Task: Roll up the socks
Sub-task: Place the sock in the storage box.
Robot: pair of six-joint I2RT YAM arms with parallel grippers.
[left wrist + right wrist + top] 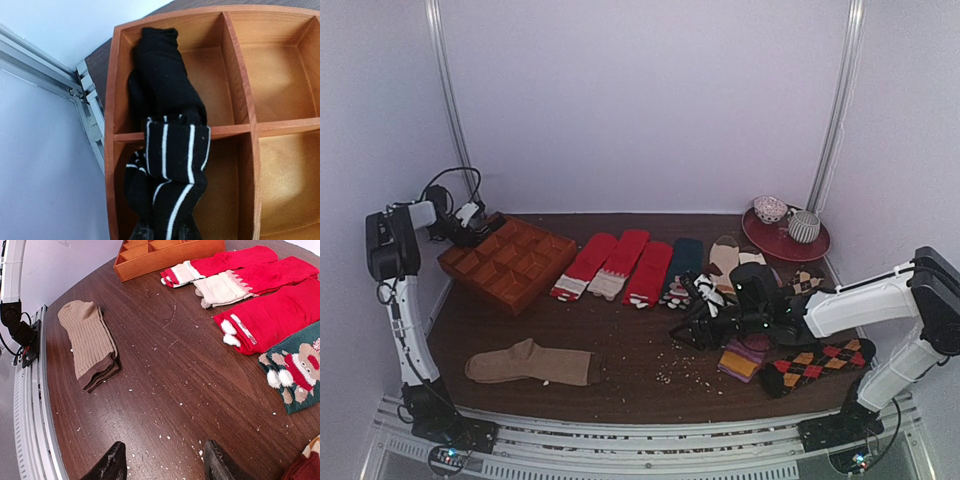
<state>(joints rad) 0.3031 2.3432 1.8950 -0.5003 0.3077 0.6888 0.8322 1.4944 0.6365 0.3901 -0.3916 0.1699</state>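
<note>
My left gripper is going to let go of the striped black socks in the tray compartment point(474, 239) point(184, 187) beside the plain black roll.
The black socks with thin white stripes point(170, 145) show in the left wrist view as a rolled bundle. It hangs over the compartment of the wooden tray just nearer than the far-left corner one, in which a separate plain black rolled sock lies. My left gripper point(162, 234) is shut on the bundle's lower end; only the finger tips show. From the top view the left gripper point(470, 226) sits at the tray's point(510, 262) back-left corner. My right gripper point(165, 465) is open and empty, low over bare table, right of centre in the top view point(695, 325).
Three red socks point(620, 265) and a green Christmas sock point(682, 262) lie in a row mid-table. A folded tan sock point(530, 365) lies near the front left. An argyle sock point(817, 365) lies by the right arm. A red plate point(780, 243) with cups stands back right.
</note>
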